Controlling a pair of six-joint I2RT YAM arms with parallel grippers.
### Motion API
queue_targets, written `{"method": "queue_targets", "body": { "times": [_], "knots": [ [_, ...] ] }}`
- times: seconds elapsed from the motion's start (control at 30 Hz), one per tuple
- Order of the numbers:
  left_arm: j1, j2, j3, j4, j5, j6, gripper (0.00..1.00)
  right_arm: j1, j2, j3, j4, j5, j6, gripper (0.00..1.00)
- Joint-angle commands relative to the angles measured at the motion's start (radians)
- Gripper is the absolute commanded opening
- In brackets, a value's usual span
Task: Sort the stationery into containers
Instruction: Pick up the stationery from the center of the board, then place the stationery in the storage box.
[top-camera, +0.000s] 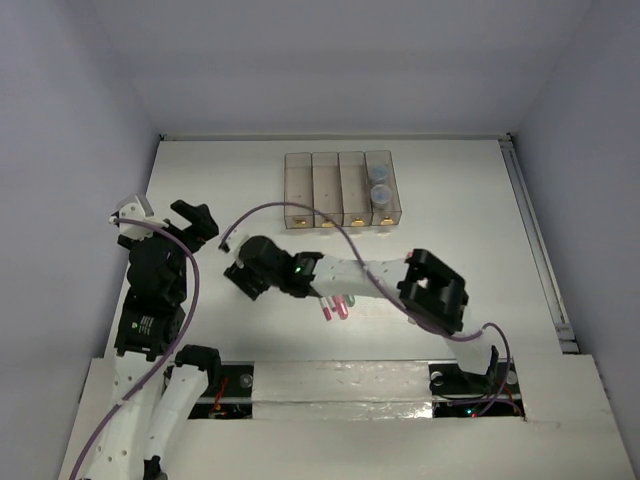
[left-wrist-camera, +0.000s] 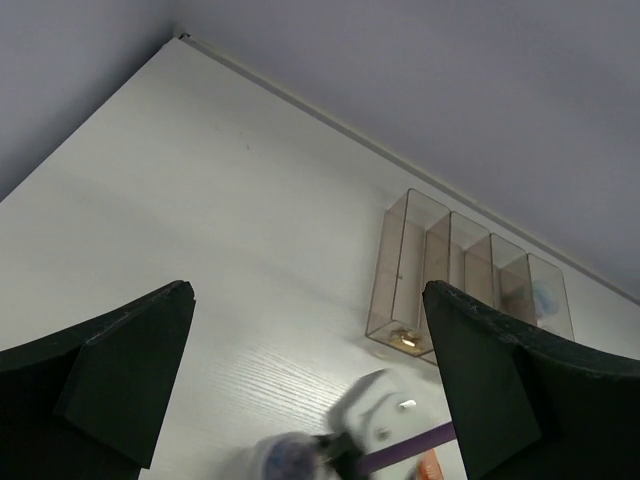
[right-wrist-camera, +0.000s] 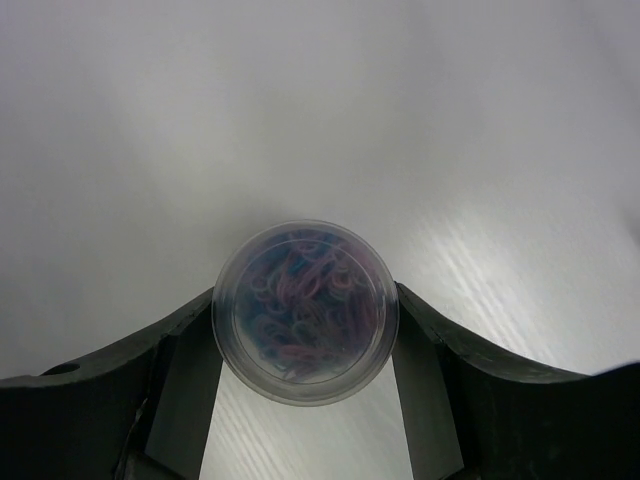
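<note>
The robot's right gripper needs to release the clear jar in the front end of the container with bluish-lidded jars (top-camera: 384, 204).
A small round clear jar (right-wrist-camera: 305, 310) filled with coloured clips is held above the white table between the black fingers (right-wrist-camera: 180, 350) of my right gripper (right-wrist-camera: 305, 322). Both fingers touch its sides. In the top view the right gripper (top-camera: 243, 276) is left of centre and covers the jar. Two pink marker-like sticks (top-camera: 335, 306) lie beside the right forearm. The four joined containers (top-camera: 297, 190) stand at the back, and the rightmost one holds two bluish-lidded jars (top-camera: 379, 185). My left gripper (top-camera: 165, 220) hovers open and empty at the left, facing the containers (left-wrist-camera: 400, 270).
The right arm's purple cable (top-camera: 290, 207) arcs over the table in front of the containers. A raised rail (top-camera: 535, 240) runs along the table's right edge. An orange stick tip (left-wrist-camera: 430, 466) shows at the bottom of the left wrist view.
</note>
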Motion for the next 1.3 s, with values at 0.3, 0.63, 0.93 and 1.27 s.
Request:
{"method": "queue_targets", "body": {
  "times": [0.3, 0.63, 0.93, 1.27],
  "knots": [
    [-0.024, 0.022, -0.01, 0.096, 0.127, 0.04, 0.99, -0.591, -0.437, -0.198, -0.136, -0.103, 0.078, 0.46],
    [-0.033, 0.019, -0.012, 0.097, 0.13, 0.043, 0.99, -0.845, -0.345, -0.052, -0.414, -0.304, 0.015, 0.44],
    [-0.033, 0.019, -0.01, 0.091, 0.125, 0.043, 0.99, -0.886, -0.204, 0.08, -0.567, -0.324, -0.026, 0.45],
    [-0.042, 0.019, -0.009, 0.091, 0.125, 0.041, 0.99, -0.886, -0.172, 0.14, -0.64, -0.355, -0.06, 0.45]
  ]
}}
